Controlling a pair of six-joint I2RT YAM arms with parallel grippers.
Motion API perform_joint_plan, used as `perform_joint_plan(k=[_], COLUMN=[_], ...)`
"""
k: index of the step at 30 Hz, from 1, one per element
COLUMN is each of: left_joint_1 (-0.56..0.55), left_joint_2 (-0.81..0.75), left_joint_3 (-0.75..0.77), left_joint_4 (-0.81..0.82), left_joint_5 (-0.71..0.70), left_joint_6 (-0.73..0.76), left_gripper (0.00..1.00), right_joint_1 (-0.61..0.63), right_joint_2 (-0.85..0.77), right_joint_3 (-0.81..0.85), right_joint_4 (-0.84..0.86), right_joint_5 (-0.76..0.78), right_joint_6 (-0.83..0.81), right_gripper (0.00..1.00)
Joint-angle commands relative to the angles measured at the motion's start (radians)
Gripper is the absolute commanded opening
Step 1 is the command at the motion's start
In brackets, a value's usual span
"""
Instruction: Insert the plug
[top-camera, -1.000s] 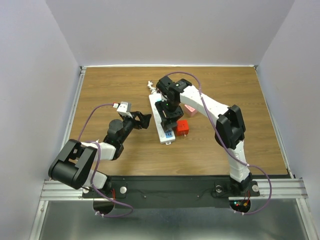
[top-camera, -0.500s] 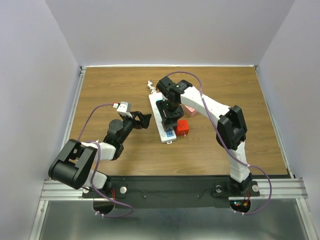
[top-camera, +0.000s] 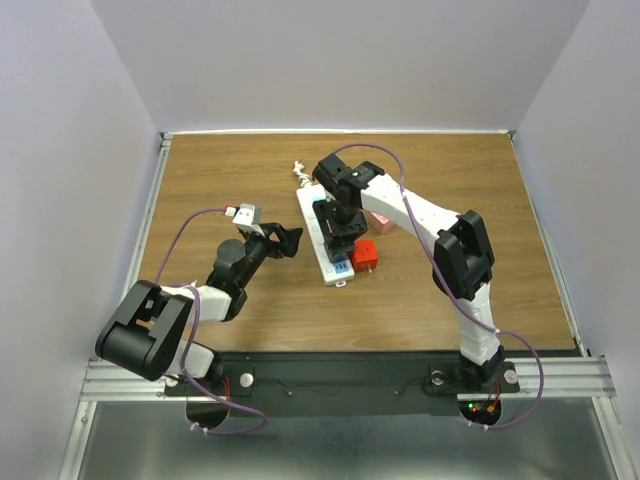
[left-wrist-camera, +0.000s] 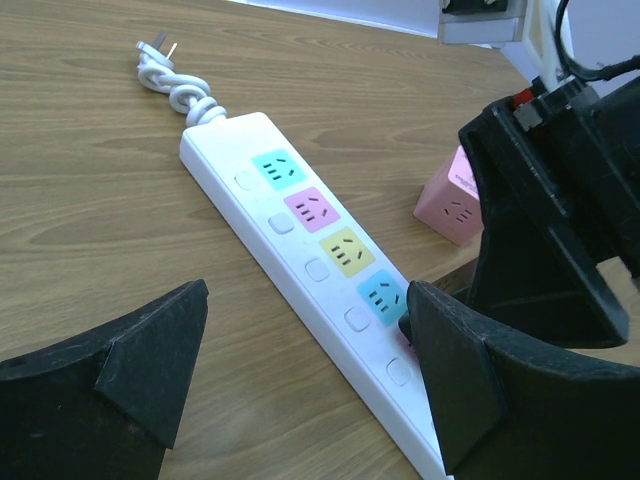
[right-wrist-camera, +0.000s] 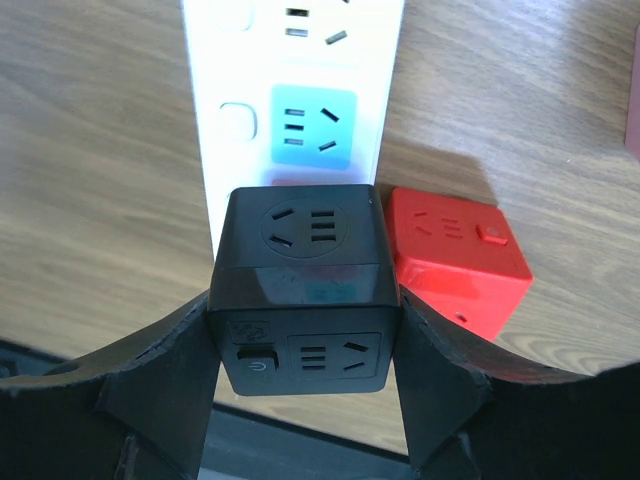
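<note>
I should use my right gripper to set the black cube plug down on the white power strip's near end (top-camera: 338, 262) (right-wrist-camera: 310, 235), next to the red cube plug.
A white power strip (top-camera: 322, 232) with coloured sockets lies on the wooden table; it also shows in the left wrist view (left-wrist-camera: 300, 270) and the right wrist view (right-wrist-camera: 300, 110). My right gripper (right-wrist-camera: 300, 340) is shut on a black cube plug (right-wrist-camera: 300, 290) and holds it over the strip, just near of the blue socket (right-wrist-camera: 312, 125). In the top view the right gripper (top-camera: 337, 228) sits over the strip's middle. My left gripper (left-wrist-camera: 305, 385) is open and empty, low over the table just left of the strip; in the top view the left gripper (top-camera: 288, 240) points at the strip.
A red cube plug (top-camera: 364, 254) sits right of the strip's near end, also in the right wrist view (right-wrist-camera: 455, 260). A pink cube plug (top-camera: 378, 219) lies right of the strip, also in the left wrist view (left-wrist-camera: 452, 200). The strip's coiled cord (left-wrist-camera: 175, 85) lies at its far end.
The right gripper with the black cube has shifted slightly to the right, and the strip's near end with it. The left arm has hardly moved.
</note>
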Motion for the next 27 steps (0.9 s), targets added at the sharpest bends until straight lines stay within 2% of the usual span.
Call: perform_joint_plan(k=[1,15,27], left_joint_1=[0.007,0.007,0.007], left_joint_2=[-0.033,-0.033,-0.033], left_joint_3=[-0.014,-0.019,-0.022], left_joint_4=[0.064,0.067,0.071], left_joint_5=[0.012,0.012,0.012], left_joint_6=[-0.001,-0.003,-0.003], left_gripper=[0.92,0.92,0.92], right_joint_1=[-0.009,-0.006,0.032], right_joint_2=[0.019,0.018,-0.117], right_joint_3=[-0.07,-0.13,-0.369], right_joint_4=[0.068,0.177,0.347], right_joint_5=[0.09,0.091,0.153], right_joint_6=[-0.003,-0.005,0.004], right_gripper=[0.0,0.0,0.0])
